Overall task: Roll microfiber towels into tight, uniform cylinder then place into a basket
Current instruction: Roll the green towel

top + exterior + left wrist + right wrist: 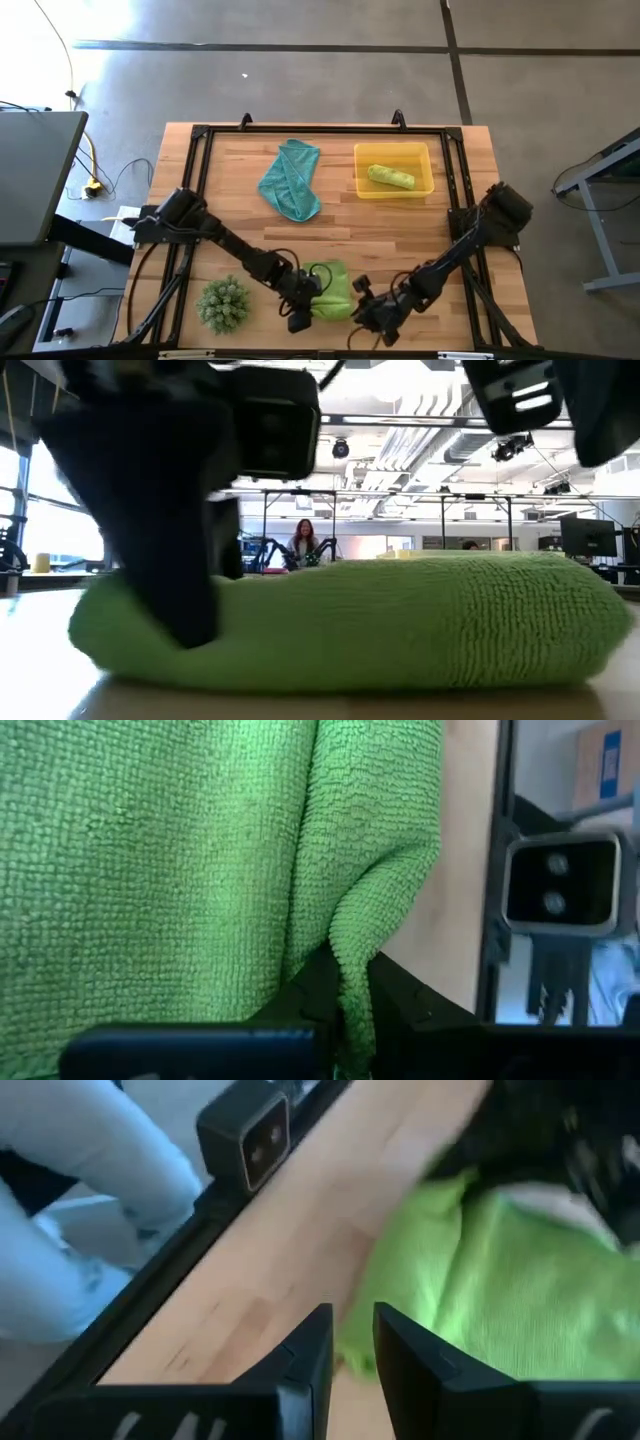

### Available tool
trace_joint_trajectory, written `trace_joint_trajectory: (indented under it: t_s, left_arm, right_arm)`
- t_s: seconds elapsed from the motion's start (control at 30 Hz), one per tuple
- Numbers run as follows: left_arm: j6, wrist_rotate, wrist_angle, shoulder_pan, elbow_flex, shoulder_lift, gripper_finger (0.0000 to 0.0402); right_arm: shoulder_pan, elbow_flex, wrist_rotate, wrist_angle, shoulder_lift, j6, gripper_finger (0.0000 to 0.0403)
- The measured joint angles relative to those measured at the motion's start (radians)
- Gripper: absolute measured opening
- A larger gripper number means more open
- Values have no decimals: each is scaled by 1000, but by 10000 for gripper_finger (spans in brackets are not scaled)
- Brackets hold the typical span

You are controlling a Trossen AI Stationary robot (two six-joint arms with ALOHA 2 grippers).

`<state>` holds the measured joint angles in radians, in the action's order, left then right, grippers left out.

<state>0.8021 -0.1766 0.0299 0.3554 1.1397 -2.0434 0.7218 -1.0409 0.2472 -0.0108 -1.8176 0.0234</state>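
Note:
My left gripper is holding the lime-green towel's fold by itself and the fold's far end lies loose, so my right gripper should pinch that end (357, 1348) before rolling.
A lime-green microfiber towel (333, 288) lies bunched on the wooden table near its front edge; in the low view the towel (400, 620) shows as a long, low mound. My left gripper (303, 303) is at its left side, shut on the cloth. My right gripper (363, 310) hovers just off the towel's right side, its fingers (310, 1345) a little apart with the green towel showing between them. A teal towel (292, 180) lies crumpled at the far middle. The yellow basket (394, 152) at the far right holds one rolled lime-green towel (390, 177). My left gripper pinches a raised fold at the green towel's edge (352, 960) between its two fingers (312, 988). The fingers come slanting down from the table's left. The rest of the towel lies slack on the table.
A spiky green ball-shaped plant (222, 304) sits at the near left, close to the left of my left gripper. A black frame (330, 130) runs around the tabletop. Bare wood lies between the green towel and the basket. A person shows far off in the room (303, 540).

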Motion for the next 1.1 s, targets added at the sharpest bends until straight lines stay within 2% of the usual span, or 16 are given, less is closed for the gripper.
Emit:
trace_joint_trajectory:
  t_s: [0.1, 0.27, 0.5, 0.6, 1.1]
  left_arm:
    - [0, 2, -2, -27, 0, 0, 16]
    - [3, -23, -6, -48, 0, 0, 16]
    - [6, -30, -7, -49, 0, 0, 17]
    - [7, -30, -10, -49, 0, 0, 17]
    - [1, -78, -50, -47, -1, -3, 18]
  right_arm:
    - [19, -2, 73, -49, -32, -26, 67]
    - [6, -2, 94, -75, -77, 43, 77]
    - [-13, -2, 66, -59, -106, 73, 156]
    - [-30, -2, 59, -33, -113, 93, 176]
    - [-96, -5, 80, 78, -121, 73, 161]
